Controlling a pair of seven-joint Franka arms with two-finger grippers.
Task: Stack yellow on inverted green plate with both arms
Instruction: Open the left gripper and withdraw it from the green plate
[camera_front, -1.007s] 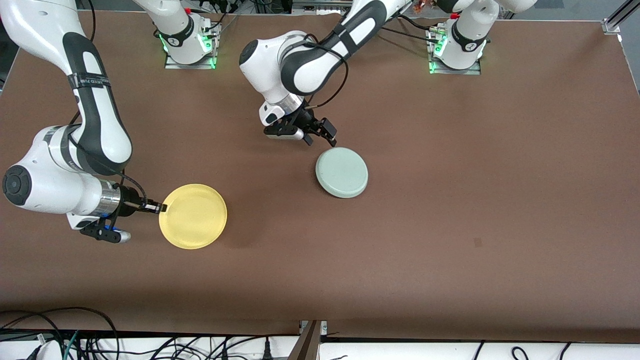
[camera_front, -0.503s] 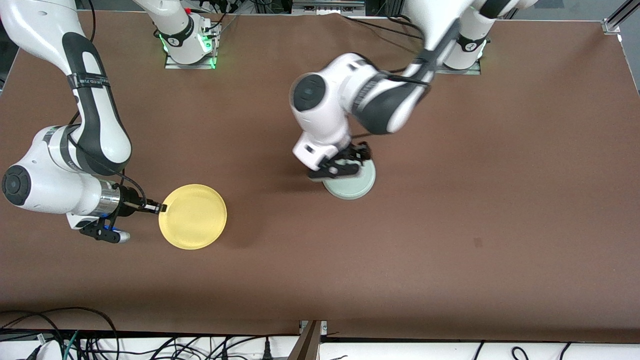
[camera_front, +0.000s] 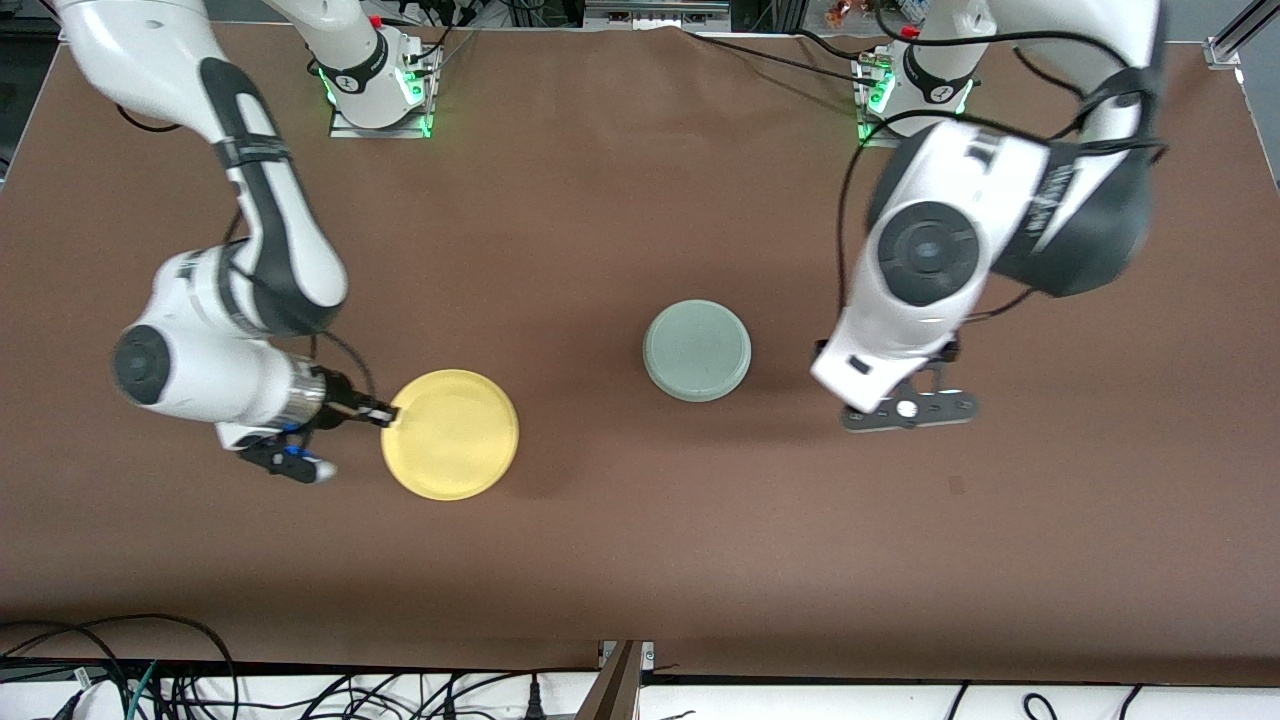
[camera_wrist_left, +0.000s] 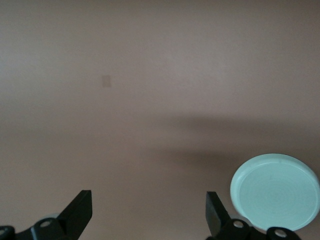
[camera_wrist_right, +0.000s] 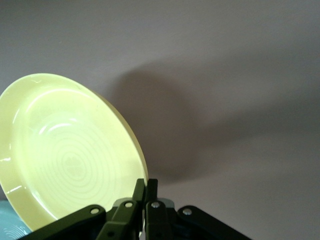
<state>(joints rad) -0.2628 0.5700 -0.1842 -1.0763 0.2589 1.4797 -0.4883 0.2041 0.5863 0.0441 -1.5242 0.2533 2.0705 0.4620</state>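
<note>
My right gripper is going to release the yellow plate on the pale green plate's bottom side (camera_front: 698, 365), a little toward the front camera.
The pale green plate (camera_front: 697, 350) lies upside down mid-table, plain underside up. It also shows in the left wrist view (camera_wrist_left: 274, 192). The yellow plate (camera_front: 450, 435) is toward the right arm's end, tilted and a little above the table. My right gripper (camera_front: 385, 414) is shut on its rim, and the right wrist view shows the fingers (camera_wrist_right: 145, 187) pinching the edge of the yellow plate (camera_wrist_right: 70, 155). My left gripper (camera_wrist_left: 148, 212) is open and empty over bare table. Its wrist (camera_front: 905, 405) hangs beside the green plate, toward the left arm's end.
The brown table (camera_front: 640, 560) carries only the two plates. The arm bases (camera_front: 375, 80) stand along the edge farthest from the front camera. Cables (camera_front: 120, 670) hang below the nearest edge.
My left arm has swung off the green plate toward its own end of the table. The green plate slid slightly. My right arm has carried the yellow plate closer to the green plate.
</note>
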